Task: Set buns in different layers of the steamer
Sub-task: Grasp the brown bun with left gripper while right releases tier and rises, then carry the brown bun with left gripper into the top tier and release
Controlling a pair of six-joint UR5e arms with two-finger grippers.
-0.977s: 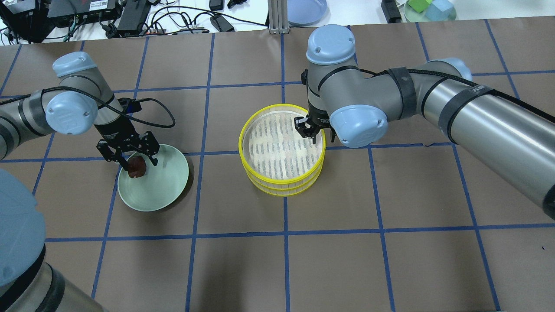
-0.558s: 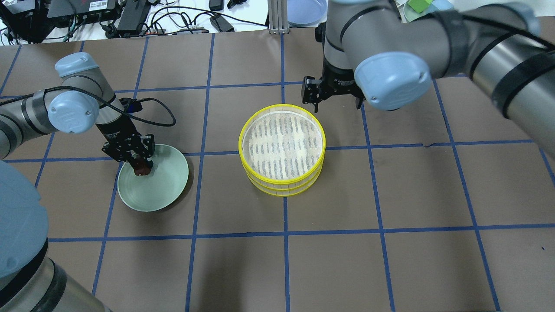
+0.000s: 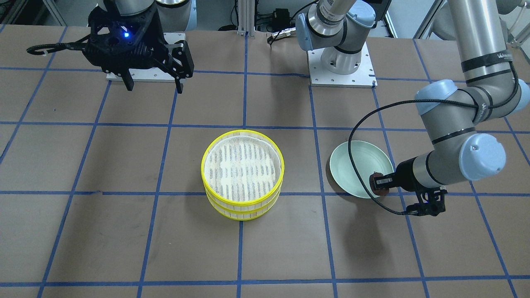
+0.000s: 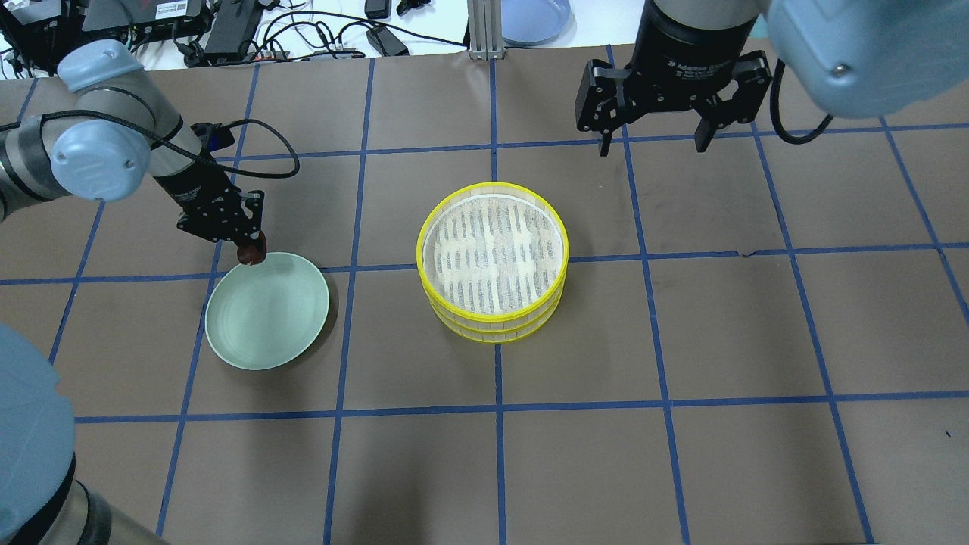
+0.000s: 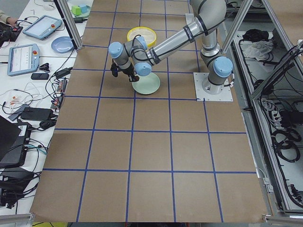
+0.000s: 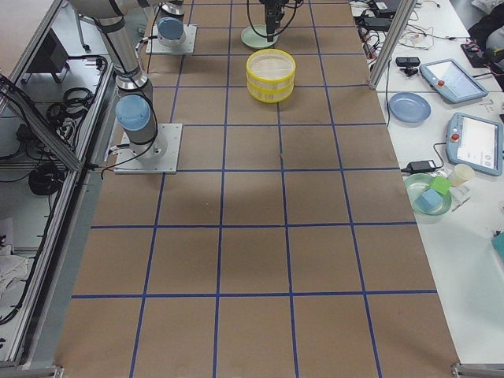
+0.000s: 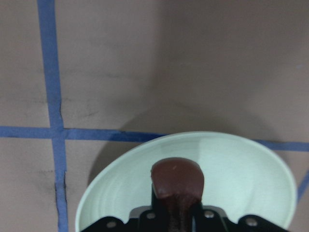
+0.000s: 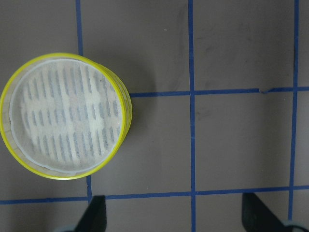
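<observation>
Next, I set the dark reddish-brown bun with my left gripper on the top mesh liner's side (image 3: pixel 226 166) farthest from the plate.
My left gripper (image 4: pixel 248 250) is shut on the dark reddish-brown bun (image 4: pixel 253 256) and holds it above the far-left rim of the pale green plate (image 4: pixel 269 318). The left wrist view shows the bun (image 7: pixel 177 180) between the fingers with the plate (image 7: pixel 241 169) below. The two steamer layers are stacked mid-table, the top tray (image 4: pixel 419 253) on the lower tray (image 4: pixel 496 333). The top mesh liner is bare. My right gripper (image 4: pixel 651 140) is open and empty, high above the table beyond the steamer (image 8: pixel 65 116). The cream-white bun is out of view.
The brown table has a blue tape grid. Cables, power bricks and a blue plate (image 4: pixel 534 19) lie past the far edge. The arm bases (image 3: pixel 341 66) stand at the robot's side.
My left gripper shut on the dark bun and lifted it off the plate toward its far-left rim. My right gripper left the steamer's rim, rose, shifted slightly, and its jaws now stand wide.
</observation>
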